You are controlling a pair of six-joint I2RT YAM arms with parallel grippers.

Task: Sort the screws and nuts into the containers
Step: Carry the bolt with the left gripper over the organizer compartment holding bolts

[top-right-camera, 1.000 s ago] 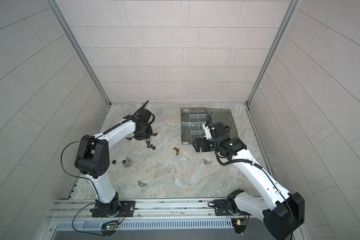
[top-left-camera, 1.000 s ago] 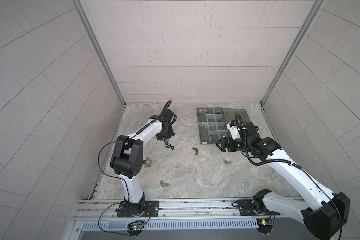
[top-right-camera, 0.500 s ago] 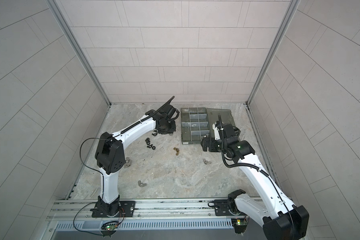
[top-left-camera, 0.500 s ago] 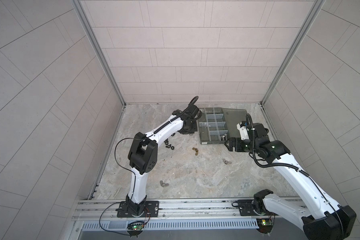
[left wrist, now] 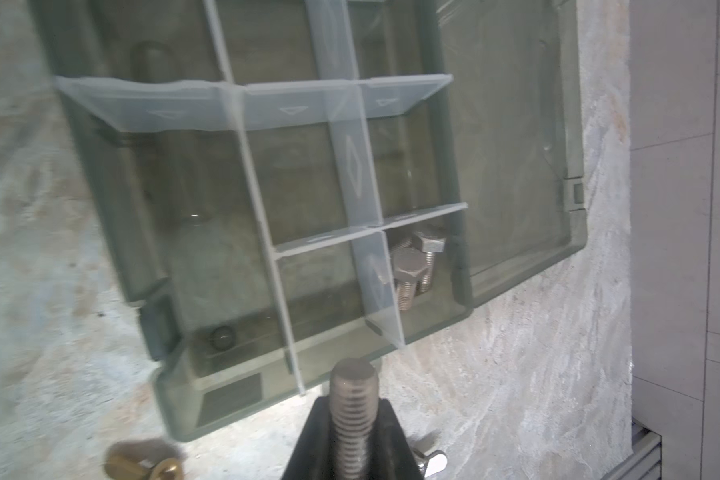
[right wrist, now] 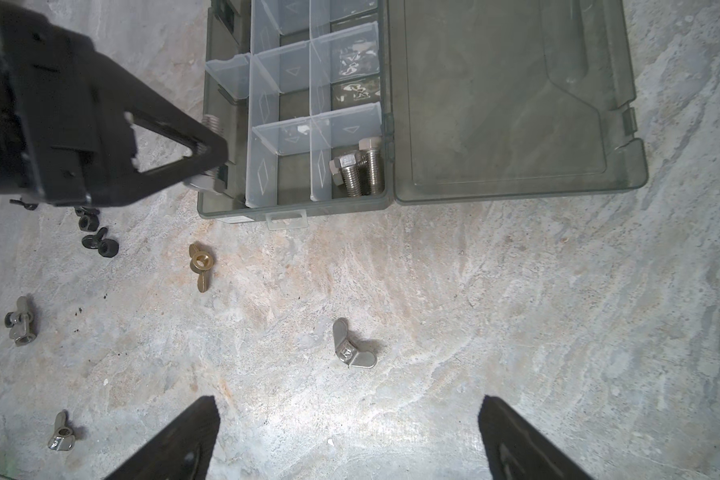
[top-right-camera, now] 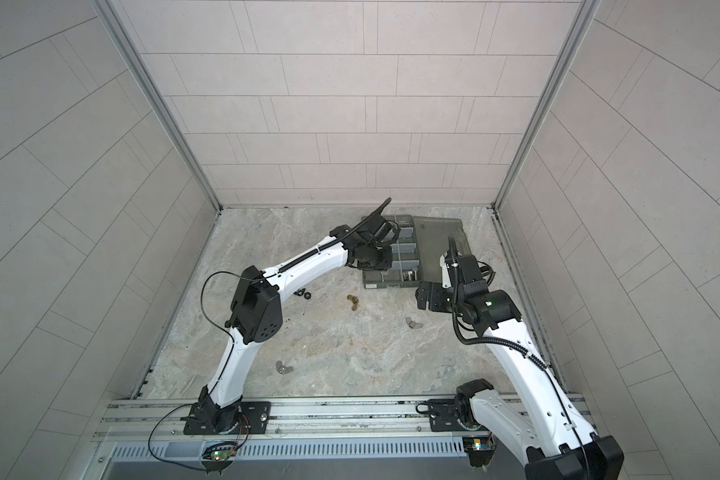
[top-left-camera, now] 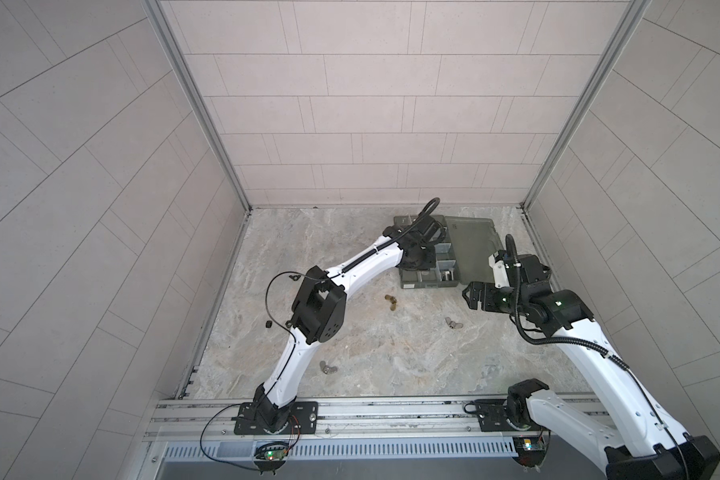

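Observation:
Next, my left gripper releases the silver screw on top of the other screws in the near compartment (top-left-camera: 447,274) (left wrist: 418,272) beside the lid.
My left gripper (left wrist: 354,409) is shut on a silver screw (left wrist: 354,386), thread pointing outward. It hangs over the near left edge of the smoky organizer box (top-left-camera: 427,283) (top-right-camera: 391,284), and it shows in the right wrist view as the left gripper (right wrist: 208,153). Three screws (right wrist: 358,170) (left wrist: 412,266) lie in the near compartment beside the lid. Light dividers (right wrist: 321,124) split the containers. My right gripper (right wrist: 350,432) (top-left-camera: 470,295) stands open and empty over the floor, just short of a silver wing nut (right wrist: 352,347).
The box lid (right wrist: 516,104) lies open flat on the right. A brass wing nut sits in front of the box. Black nuts (right wrist: 94,237) (top-right-camera: 304,294) and silver wing nuts (right wrist: 21,322) (top-left-camera: 327,368) are scattered to the left.
My left arm swung right from beside the black nuts to over the box, carrying the screw. My right gripper drew back to the right, off the box front.

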